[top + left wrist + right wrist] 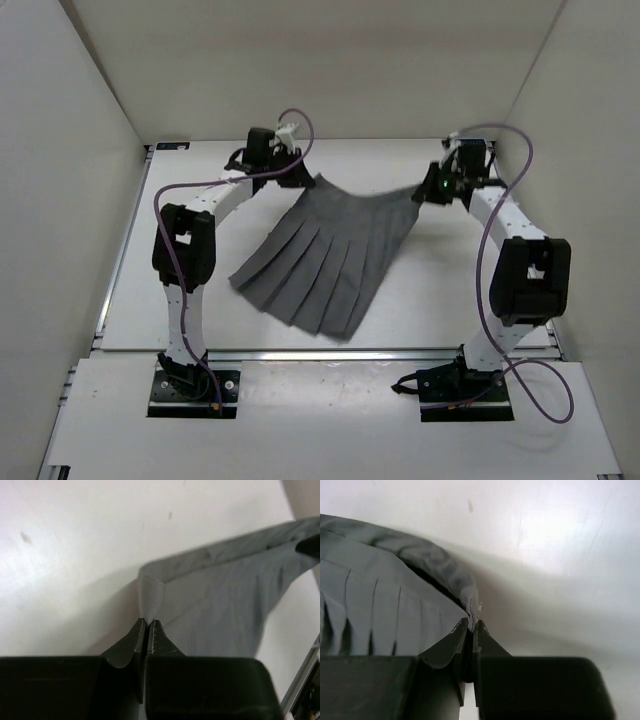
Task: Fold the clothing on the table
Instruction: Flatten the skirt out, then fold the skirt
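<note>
The robot's left gripper needs to release the waistband's corner, now slightly lifted over the table, nearer the hem, about halfway down the skirt's slanting side edge (pixel 281 243).
The clothing (pixel 330 255), a dark grey pleated skirt, fans out over the middle of the white table (pixel 440 300), its wide hem toward the near side. My left gripper (pixel 305 175) is shut on the waistband's left corner (pixel 150 597), seen close in the left wrist view between the dark fingertips (pixel 135 635). My right gripper (pixel 422 190) is shut on the waistband's right corner (pixel 470 597), the cloth edge pinched between its jaws. The waistband sags between the two grippers, lifted slightly at both corners.
White walls enclose the table on the left, back and right. A metal rail (pixel 330 353) runs along the near edge, with both arm bases (pixel 195 385) in front of it. Purple cables loop off each arm.
</note>
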Tool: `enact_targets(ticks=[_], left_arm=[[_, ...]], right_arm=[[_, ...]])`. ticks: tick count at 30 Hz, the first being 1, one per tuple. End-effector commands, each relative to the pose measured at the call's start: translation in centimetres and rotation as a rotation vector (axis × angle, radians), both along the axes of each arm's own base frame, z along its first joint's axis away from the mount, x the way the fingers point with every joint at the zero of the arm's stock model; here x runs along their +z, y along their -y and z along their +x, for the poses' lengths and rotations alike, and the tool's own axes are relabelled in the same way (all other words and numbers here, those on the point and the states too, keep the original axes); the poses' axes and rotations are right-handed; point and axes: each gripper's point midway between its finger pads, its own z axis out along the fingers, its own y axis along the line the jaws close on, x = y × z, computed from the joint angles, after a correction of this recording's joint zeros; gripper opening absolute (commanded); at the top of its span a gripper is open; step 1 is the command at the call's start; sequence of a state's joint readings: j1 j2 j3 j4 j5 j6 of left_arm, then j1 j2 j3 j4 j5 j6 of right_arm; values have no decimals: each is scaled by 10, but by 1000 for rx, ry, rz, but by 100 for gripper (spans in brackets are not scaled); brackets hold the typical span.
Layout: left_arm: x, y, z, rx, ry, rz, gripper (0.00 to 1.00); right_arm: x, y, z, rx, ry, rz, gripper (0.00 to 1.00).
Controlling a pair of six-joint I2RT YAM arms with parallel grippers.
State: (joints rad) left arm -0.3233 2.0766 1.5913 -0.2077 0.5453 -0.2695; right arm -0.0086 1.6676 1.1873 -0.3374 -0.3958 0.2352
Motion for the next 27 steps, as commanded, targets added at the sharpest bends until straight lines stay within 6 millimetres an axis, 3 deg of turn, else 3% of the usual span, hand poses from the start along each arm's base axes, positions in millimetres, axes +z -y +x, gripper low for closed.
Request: enact_targets(ticks=[1,2,3,4,5,6,8,10,11,12,13,14,15,16,17,18,19,20,21,22,23,25,26,27], left_arm=[[94,-7,46,48,197,-49,0],[133,-11,61,62,292,-67,0],[168,-8,65,73,362,-92,0],[189,-17,70,102,408,-93,0],[217,-18,71,108,471,-110,0],[238,-22,69,115,514,-123,0],[273,-26,59,119,583,-136,0],[268,-30,41,112,578,-94,0],[265,-29,33,95,585,-74,0],[251,-29,16,71,570,-43,0],[266,-33,-1,81,612,-42,0],[223,-29,-14,53,544,1,0],[198,-33,-36,50,507,33,0],[205,-36,-56,45,527,28,0],[169,-37,-72,32,463,60,0],[148,-42,-96,21,426,90,0],[134,-46,-122,17,393,109,0],[140,-53,-135,34,410,108,0],[115,-53,-155,19,342,119,0],[106,-58,-169,33,306,109,0],[111,-58,-178,37,319,88,0],[83,-68,-188,91,236,56,0],[86,-70,-183,107,254,38,0],[76,-78,-179,148,219,28,0]], right_arm=[[101,5,72,31,278,-68,0],[147,7,88,35,385,-90,0],[179,10,101,26,455,-105,0],[191,-2,105,53,486,-134,0],[225,1,109,40,571,-163,0],[239,-4,110,41,609,-166,0],[278,-7,100,45,700,-195,0],[290,-6,84,46,729,-193,0],[277,-3,73,43,704,-199,0],[251,-1,67,42,665,-203,0],[259,2,53,34,700,-204,0],[231,1,36,40,643,-193,0],[192,4,23,46,560,-197,0],[189,3,6,43,555,-192,0],[172,2,-13,56,522,-201,0],[153,1,-36,67,469,-207,0],[130,0,-52,75,402,-211,0],[130,1,-68,69,389,-209,0],[120,2,-82,67,365,-202,1],[113,0,-89,78,346,-176,0],[102,-3,-95,82,319,-148,0],[77,-10,-99,102,276,-126,0],[72,-14,-94,110,273,-117,0],[59,-17,-91,122,238,-103,0]])
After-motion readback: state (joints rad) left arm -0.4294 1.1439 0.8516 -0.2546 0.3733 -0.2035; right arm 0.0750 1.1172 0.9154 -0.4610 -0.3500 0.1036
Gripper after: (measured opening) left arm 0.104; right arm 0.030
